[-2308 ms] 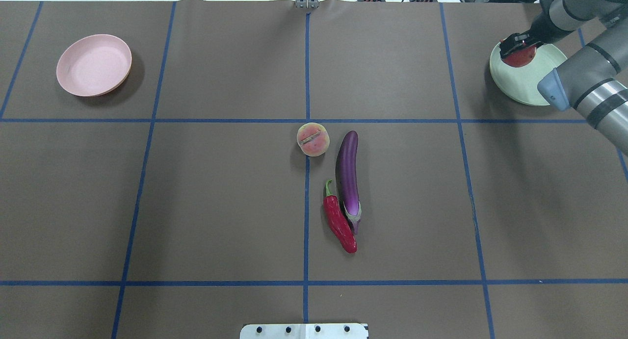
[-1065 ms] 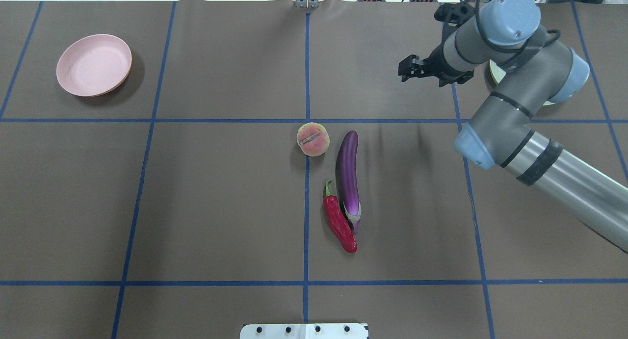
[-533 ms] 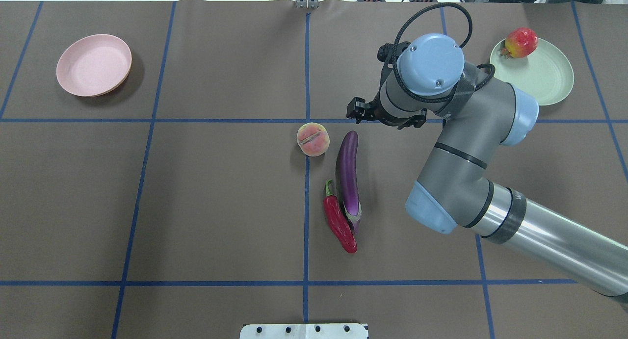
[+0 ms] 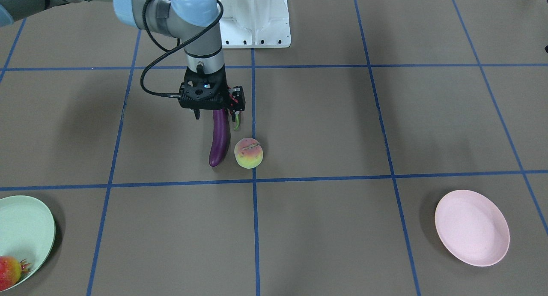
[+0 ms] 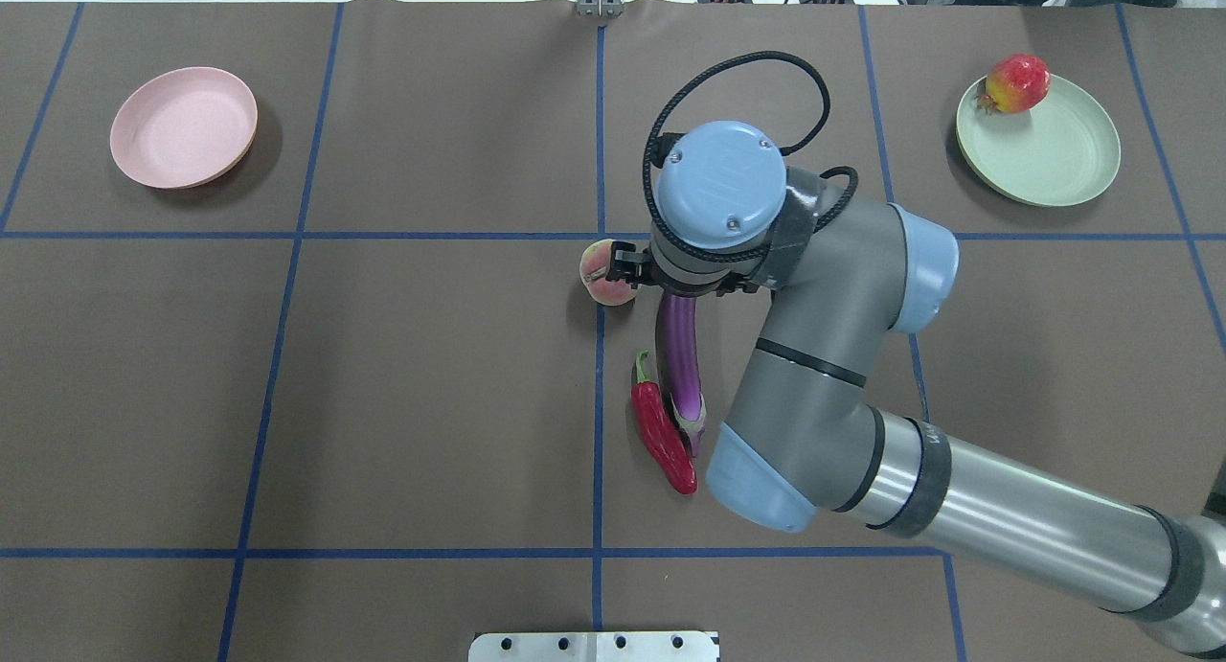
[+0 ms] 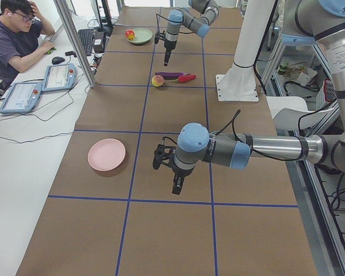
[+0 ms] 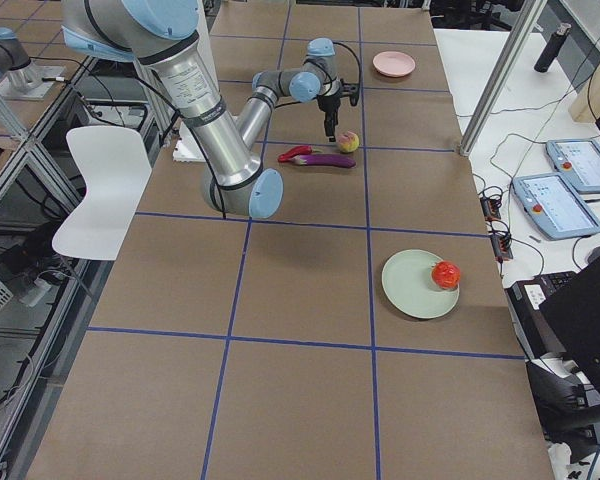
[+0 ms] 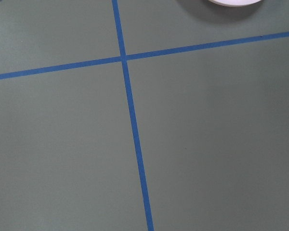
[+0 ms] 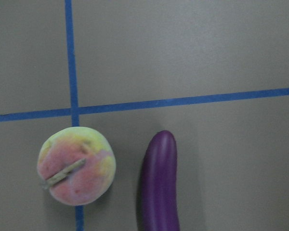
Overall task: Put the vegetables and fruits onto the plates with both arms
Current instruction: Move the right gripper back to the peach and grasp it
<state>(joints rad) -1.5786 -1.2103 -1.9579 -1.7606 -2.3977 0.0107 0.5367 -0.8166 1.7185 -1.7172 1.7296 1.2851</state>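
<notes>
Next, my right gripper moves next to the peach by the far tip of the purple eggplant, and then closes on the peach's opposite sides (image 4: 249, 151) (image 9: 76, 166).
The purple eggplant (image 5: 680, 355) lies mid-table with the red chili (image 5: 661, 432) against its left side and the peach (image 5: 599, 286) by its far tip. My right gripper (image 4: 215, 115) hangs open and empty just above the eggplant (image 4: 219, 137), next to the peach (image 4: 248, 153). The right wrist view shows the peach (image 9: 76, 166) and the eggplant tip (image 9: 159, 183). The pomegranate (image 5: 1015, 82) sits on the mint green plate (image 5: 1054, 154) at the far right. The pink plate (image 5: 182, 125) at the far left holds nothing. My left gripper (image 6: 177, 184) shows in the exterior left view, near the pink plate (image 6: 106, 154); it is open and empty.
The white pedestal base (image 4: 254, 17) stands at the table's near edge. Blue tape lines grid the brown table cover. An operator (image 6: 17, 40) sits beyond the table's far side with control tablets (image 6: 60, 77).
My right gripper left the pomegranate on the green plate and swung left and nearer across the table to above the eggplant and peach. The fruits and vegetables in the middle have not moved.
</notes>
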